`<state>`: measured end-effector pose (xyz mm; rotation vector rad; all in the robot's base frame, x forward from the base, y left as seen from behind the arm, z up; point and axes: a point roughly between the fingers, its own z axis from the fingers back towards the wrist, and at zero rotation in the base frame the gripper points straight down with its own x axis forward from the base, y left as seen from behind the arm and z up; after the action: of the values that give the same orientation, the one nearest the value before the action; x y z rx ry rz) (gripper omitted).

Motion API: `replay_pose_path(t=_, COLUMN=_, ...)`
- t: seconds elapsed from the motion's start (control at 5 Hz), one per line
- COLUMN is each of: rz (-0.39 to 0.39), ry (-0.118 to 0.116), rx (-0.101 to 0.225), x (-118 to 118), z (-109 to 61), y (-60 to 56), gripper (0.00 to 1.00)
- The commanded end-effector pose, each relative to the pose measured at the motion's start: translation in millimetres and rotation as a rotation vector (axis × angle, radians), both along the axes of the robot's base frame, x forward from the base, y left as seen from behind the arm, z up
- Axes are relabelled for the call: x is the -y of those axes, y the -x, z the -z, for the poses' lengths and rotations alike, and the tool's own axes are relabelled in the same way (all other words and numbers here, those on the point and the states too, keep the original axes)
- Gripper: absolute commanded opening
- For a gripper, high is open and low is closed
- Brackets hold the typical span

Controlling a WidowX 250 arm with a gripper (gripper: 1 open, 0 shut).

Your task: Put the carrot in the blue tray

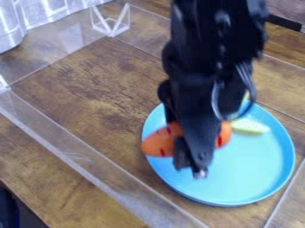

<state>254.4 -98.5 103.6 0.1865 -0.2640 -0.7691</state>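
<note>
The gripper will release the orange carrot, which hangs over the blue tray now, on the bottom of the blue tray, close against the tray's near rim [199,183].
The orange carrot [159,142] hangs over the left part of the blue tray [256,174], its light green stem [251,127] sticking out to the right. My black gripper [191,153] reaches down from above and is shut on the carrot, whose orange body shows on both sides of the fingers. The arm is blurred and hides the tray's far rim. Whether the carrot touches the tray floor I cannot tell.
The tray rests on a dark wooden table [84,80]. A clear plastic sheet edge [71,151] runs diagonally along the front left. At the back stand a clear angular holder [113,16] and a grey object [10,27].
</note>
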Motion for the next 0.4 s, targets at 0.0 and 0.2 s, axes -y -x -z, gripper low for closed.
replay_pose_path(t=0.0, rz=-0.038, ry=0.000, rx=0.064, x=-19, z=-39.4, y=-5.8, gripper=0.00)
replay_pose_path(t=0.2, rz=-0.089, ry=-0.017, rx=0.083, x=-53, z=-48.4, y=-13.8, gripper=0.00)
